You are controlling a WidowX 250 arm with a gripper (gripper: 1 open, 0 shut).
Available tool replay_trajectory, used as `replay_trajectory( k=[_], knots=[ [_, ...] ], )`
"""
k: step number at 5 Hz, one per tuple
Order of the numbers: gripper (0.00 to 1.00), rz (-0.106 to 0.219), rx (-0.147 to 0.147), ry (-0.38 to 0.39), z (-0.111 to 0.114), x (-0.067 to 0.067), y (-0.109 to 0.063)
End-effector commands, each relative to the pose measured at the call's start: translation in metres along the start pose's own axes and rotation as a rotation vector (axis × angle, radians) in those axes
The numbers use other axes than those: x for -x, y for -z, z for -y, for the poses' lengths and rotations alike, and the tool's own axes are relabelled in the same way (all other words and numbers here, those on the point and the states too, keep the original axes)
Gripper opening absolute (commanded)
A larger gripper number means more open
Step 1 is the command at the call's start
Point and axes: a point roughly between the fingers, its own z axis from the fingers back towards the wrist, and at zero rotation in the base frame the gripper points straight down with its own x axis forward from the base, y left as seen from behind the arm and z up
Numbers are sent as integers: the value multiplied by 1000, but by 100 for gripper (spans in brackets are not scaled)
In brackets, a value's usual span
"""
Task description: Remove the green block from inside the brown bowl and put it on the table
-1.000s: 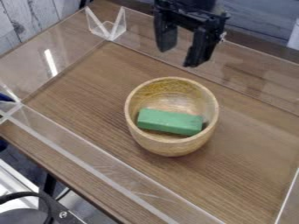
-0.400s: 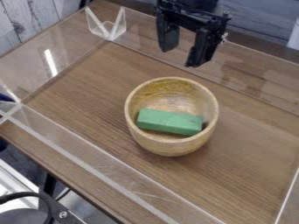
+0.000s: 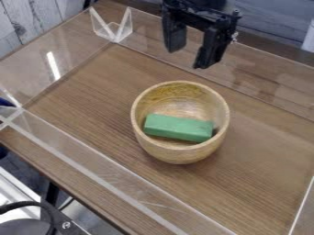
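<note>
I need to next move my gripper down into the brown bowl and close it on the green block's middle [image 3: 179, 128], between the block's two short ends.
The green block [image 3: 179, 128] lies flat inside the brown bowl [image 3: 181, 99], which stands near the middle of the table [image 3: 86, 92]. My gripper [image 3: 192, 50] hangs above and behind the bowl, toward the far side of the table. Its two black fingers stand apart with nothing between them, so it is open. It touches neither the bowl nor the block.
Clear acrylic walls [image 3: 73, 147] run along the table's edges, with a clear bracket [image 3: 113, 27] at the far left corner. Bare wood surrounds the bowl on all sides.
</note>
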Motion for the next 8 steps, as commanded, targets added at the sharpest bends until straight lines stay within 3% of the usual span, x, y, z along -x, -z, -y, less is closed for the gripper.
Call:
replay_trajectory(
  k=[1,6,7,8],
  knots=[
    [100,62,-14,11,0,-1,-14],
    [100,72,-14,22,1,-7,-10],
    [100,55,-12,56,2,-3,-1],
    [100,38,-19,173,2,8,12]
  ],
)
